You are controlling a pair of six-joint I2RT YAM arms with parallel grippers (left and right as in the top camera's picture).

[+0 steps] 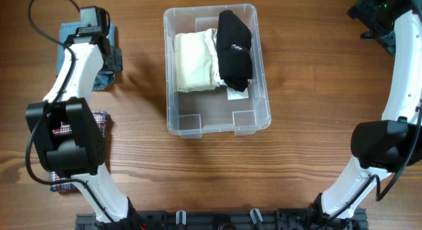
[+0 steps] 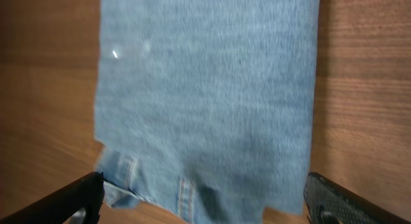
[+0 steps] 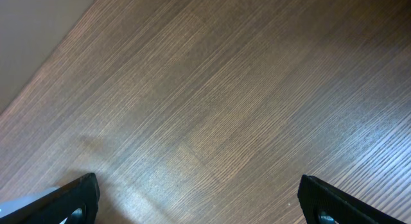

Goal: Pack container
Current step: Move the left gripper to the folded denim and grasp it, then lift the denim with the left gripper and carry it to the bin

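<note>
I should close my left gripper on the middle of the edge [image 1: 110,41] [image 2: 204,208] facing the clear container, on the folded blue denim garment.
The clear container [image 1: 177,115] stands at the table's centre. It holds a folded cream garment [image 1: 194,62] on the left and a black garment [image 1: 235,49] on the right, which partly covers the white base label [image 1: 235,93]. My left gripper [image 1: 92,22] is at the far left over a folded blue denim garment [image 1: 103,77]. In the left wrist view its fingers [image 2: 205,201] are wide open, straddling the denim [image 2: 205,89] from above. My right gripper [image 1: 376,9] is at the far right corner, open and empty over bare wood [image 3: 199,198].
A folded plaid garment [image 1: 100,121] lies on the left, mostly hidden under my left arm. The container's near third shows only its bare base and moulded ledges [image 1: 245,116]. The wooden table [image 1: 316,91] extends to the right of the container.
</note>
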